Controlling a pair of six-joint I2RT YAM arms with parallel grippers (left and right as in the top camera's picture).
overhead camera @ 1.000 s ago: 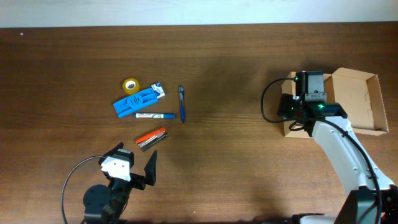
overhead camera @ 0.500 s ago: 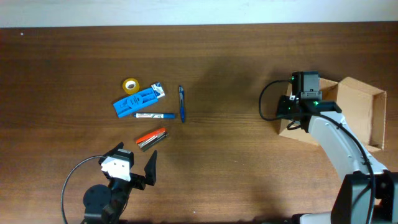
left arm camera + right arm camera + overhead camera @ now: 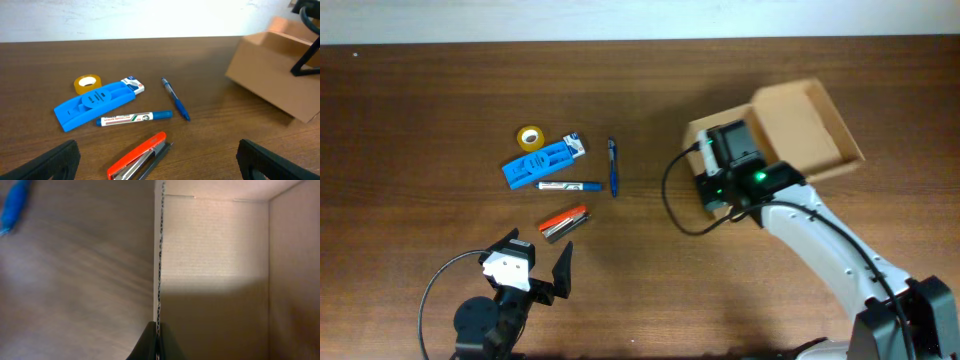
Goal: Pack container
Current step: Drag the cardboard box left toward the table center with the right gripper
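Observation:
I will let go of the container with my right gripper on the bare table [image 3: 671, 180] [image 3: 105, 247] beside the blue pen, away from the marker.
The container [image 3: 800, 125] is a tan cardboard box that stands open and tilted, right of the table's middle. My right gripper [image 3: 720, 162] is at its left wall. In the right wrist view the gripper [image 3: 158, 341] is shut on the thin corrugated wall edge [image 3: 159, 255], with the box's bare inside to the right. My left gripper [image 3: 538, 264] hangs open at the front left, above a red stapler [image 3: 137, 157], with nothing between its fingers [image 3: 45, 162]. From the left wrist, the container [image 3: 272, 70] shows at the far right.
Left of centre lie a yellow tape roll [image 3: 529, 137], a blue plastic case [image 3: 540, 164], a small white-and-blue pack [image 3: 574, 146], a marker [image 3: 569, 186], a blue pen [image 3: 612, 167] and the red stapler [image 3: 564, 222]. A black cable loops by each arm.
My right gripper has closed on the container's wall and dragged the box left toward the table's middle, turning it. The left arm and the loose items have not moved.

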